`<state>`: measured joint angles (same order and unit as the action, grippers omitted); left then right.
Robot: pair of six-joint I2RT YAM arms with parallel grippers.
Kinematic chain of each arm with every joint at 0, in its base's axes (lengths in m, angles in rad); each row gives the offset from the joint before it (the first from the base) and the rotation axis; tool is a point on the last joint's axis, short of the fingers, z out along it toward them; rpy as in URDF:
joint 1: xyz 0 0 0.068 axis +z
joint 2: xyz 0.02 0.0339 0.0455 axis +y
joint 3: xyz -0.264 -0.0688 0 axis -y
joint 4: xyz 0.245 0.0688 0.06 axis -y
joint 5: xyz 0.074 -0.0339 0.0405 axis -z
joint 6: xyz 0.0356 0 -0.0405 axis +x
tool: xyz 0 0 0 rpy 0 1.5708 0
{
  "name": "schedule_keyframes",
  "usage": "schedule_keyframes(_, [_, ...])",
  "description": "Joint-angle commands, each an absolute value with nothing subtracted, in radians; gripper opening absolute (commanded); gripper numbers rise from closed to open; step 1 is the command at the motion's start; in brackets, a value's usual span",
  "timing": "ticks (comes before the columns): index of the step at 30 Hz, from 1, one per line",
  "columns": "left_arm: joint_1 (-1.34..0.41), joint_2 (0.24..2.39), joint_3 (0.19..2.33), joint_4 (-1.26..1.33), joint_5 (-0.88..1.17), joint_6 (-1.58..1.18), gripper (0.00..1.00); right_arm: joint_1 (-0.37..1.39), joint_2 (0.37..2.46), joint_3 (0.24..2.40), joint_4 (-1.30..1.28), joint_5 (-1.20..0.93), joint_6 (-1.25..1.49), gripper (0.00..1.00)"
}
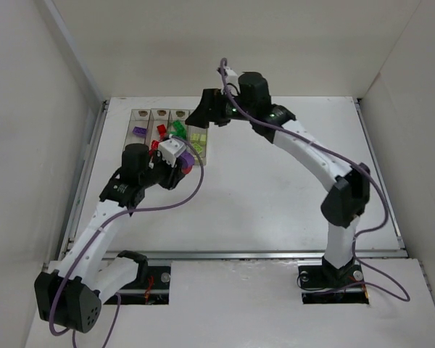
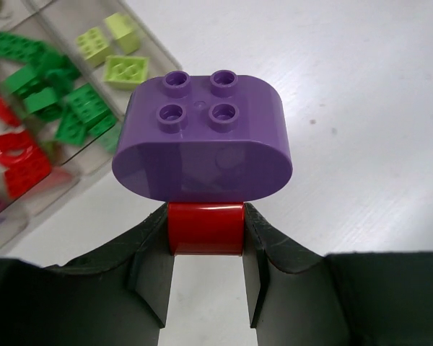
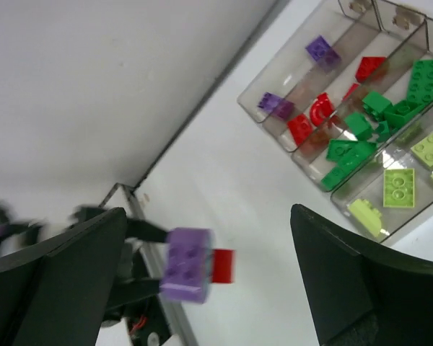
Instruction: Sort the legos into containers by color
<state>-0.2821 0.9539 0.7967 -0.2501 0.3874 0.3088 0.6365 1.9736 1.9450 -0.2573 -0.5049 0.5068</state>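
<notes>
My left gripper needs to let go of the small red lego on the red legos at the near end of their container (image 1: 156, 155) (image 2: 22, 164).
My left gripper (image 2: 206, 225) is shut on a small red lego (image 2: 206, 229), and a larger rounded purple lego (image 2: 202, 137) is stuck to the red one beyond the fingertips. From above, this gripper (image 1: 180, 168) sits at the near right corner of the containers (image 1: 170, 110). My right gripper (image 1: 201, 114) hovers over the containers' far right end, open and empty. In the right wrist view the purple lego (image 3: 187, 263) and red lego (image 3: 222, 265) show blurred between the wide fingers (image 3: 361, 274). The containers (image 3: 268, 124) hold purple (image 3: 321, 50), red (image 3: 310, 119), green (image 3: 361, 137) and pale yellow (image 3: 398, 189) legos.
White enclosure walls stand close on the left, back and right of the table. A grey rail (image 1: 94, 167) runs along the table's left edge beside the containers. My right arm's elbow (image 1: 346, 199) arches over the table's right half.
</notes>
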Motion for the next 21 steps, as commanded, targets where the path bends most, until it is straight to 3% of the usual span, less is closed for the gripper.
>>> schedule_keyframes(1, [-0.281,0.989,0.859,-0.184,0.59,0.282,0.0,0.647,1.858,1.827,-0.267,-0.492,0.451,1.0])
schedule_keyframes(12, [-0.281,1.049,0.937,-0.135,0.657,0.27,0.0,0.68,1.871,1.839,-0.4,-0.517,0.451,0.98])
schedule_keyframes(21, [-0.281,1.078,0.946,-0.126,0.606,0.249,0.0,0.689,1.882,1.85,-0.4,-0.574,0.423,0.88])
